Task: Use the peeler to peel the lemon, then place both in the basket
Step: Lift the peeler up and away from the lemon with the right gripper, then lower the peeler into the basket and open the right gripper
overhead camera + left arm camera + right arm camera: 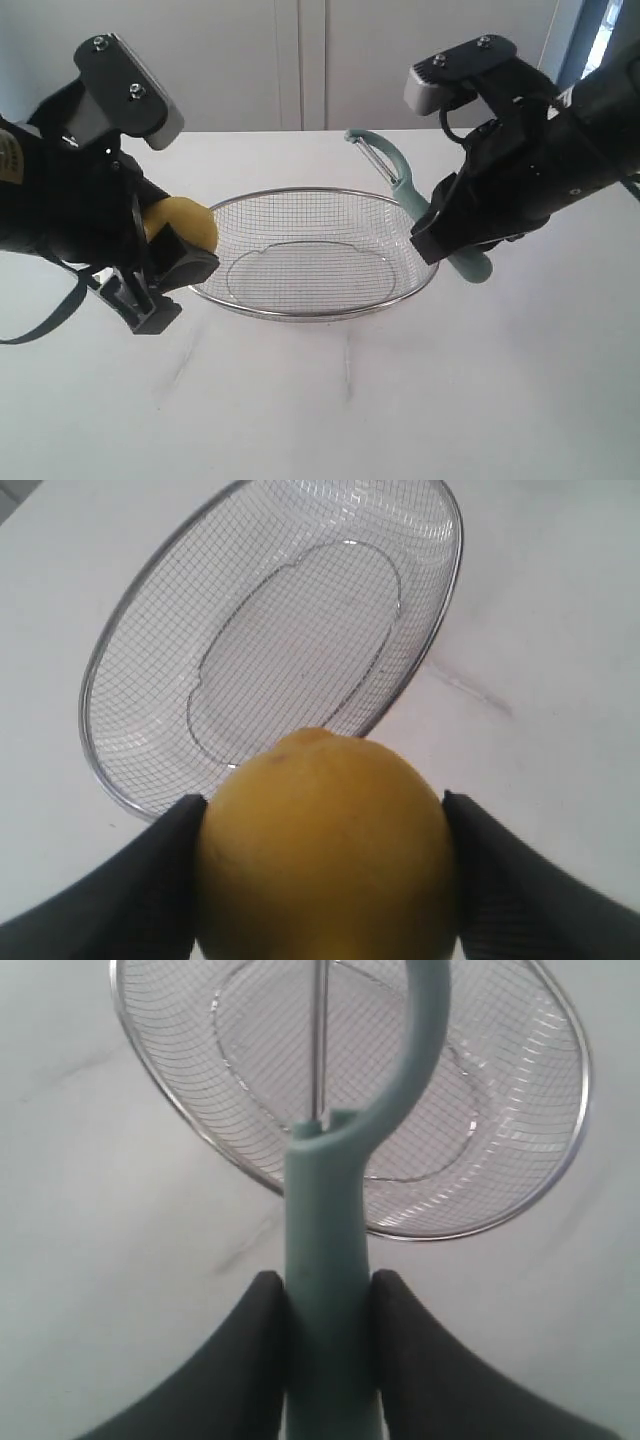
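Observation:
Next, my right gripper lets go of the teal peeler on the basket's mesh bottom, just off its middle (pixel 345 263) (pixel 390 1058) toward that gripper.
The yellow lemon (pixel 185 222) (pixel 325 850) is held above the table at the basket's left rim, with my left gripper (pixel 165 268) (pixel 322 815) shut on it. The teal peeler (pixel 415 205) (pixel 330 1260) is clamped by its handle in my right gripper (pixel 445 240) (pixel 322 1295), which is shut on it. Its curved head and metal blade (pixel 368 150) point up and back over the basket's right rim. The silver wire mesh basket (pixel 310 308) (pixel 115 790) (pixel 470 1230) sits on the white table between the two grippers, with nothing in it.
The white table (pixel 330 410) spreads around the basket. A pale wall with cabinet seams (pixel 300 60) stands behind it. The black arms fill the left and right sides of the exterior view.

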Controlling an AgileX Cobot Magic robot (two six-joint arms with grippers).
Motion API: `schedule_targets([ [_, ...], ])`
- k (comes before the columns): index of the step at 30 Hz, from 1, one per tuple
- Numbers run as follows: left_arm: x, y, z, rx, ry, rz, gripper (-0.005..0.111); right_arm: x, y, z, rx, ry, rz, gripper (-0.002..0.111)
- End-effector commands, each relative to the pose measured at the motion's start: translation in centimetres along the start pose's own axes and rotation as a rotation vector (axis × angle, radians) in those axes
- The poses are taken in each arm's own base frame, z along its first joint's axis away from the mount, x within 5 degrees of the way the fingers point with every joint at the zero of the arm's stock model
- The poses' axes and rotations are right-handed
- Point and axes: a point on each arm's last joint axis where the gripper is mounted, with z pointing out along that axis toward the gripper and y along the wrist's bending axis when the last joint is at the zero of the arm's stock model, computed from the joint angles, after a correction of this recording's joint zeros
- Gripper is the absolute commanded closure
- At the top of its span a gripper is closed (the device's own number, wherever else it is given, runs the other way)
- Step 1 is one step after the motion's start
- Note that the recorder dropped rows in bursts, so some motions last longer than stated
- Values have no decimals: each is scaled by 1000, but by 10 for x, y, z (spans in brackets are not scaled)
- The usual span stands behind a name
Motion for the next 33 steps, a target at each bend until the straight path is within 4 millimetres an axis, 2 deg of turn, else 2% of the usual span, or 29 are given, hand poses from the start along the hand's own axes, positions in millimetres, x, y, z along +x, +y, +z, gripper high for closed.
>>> schedule_targets([
  [1,-1,5,-3,-33,70,-42,107,-10,-2,5,120,-71,-43,108],
  [3,-1,5,-1,-32,70,-44,107,-17,-8,18,145,-104,-47,108],
  [5,-1,4,-1,-27,65,-53,107,-28,-17,46,151,-102,-40,108],
  [6,-2,4,-1,-27,63,-53,107,-33,-20,51,151,-102,-27,108],
  [11,-3,4,-1,-28,52,-57,107,-67,-41,110,159,-113,24,108],
  [14,-3,4,-1,-28,52,-57,107,-74,-47,130,154,-94,30,108],
  [17,-3,4,-1,-28,52,-57,107,-72,-50,151,146,-62,34,108],
  [24,-3,4,-1,-25,49,-59,107,-57,-51,181,113,47,48,108],
  [33,-3,4,-1,-26,47,-59,107,-46,-50,193,88,126,56,108],
])
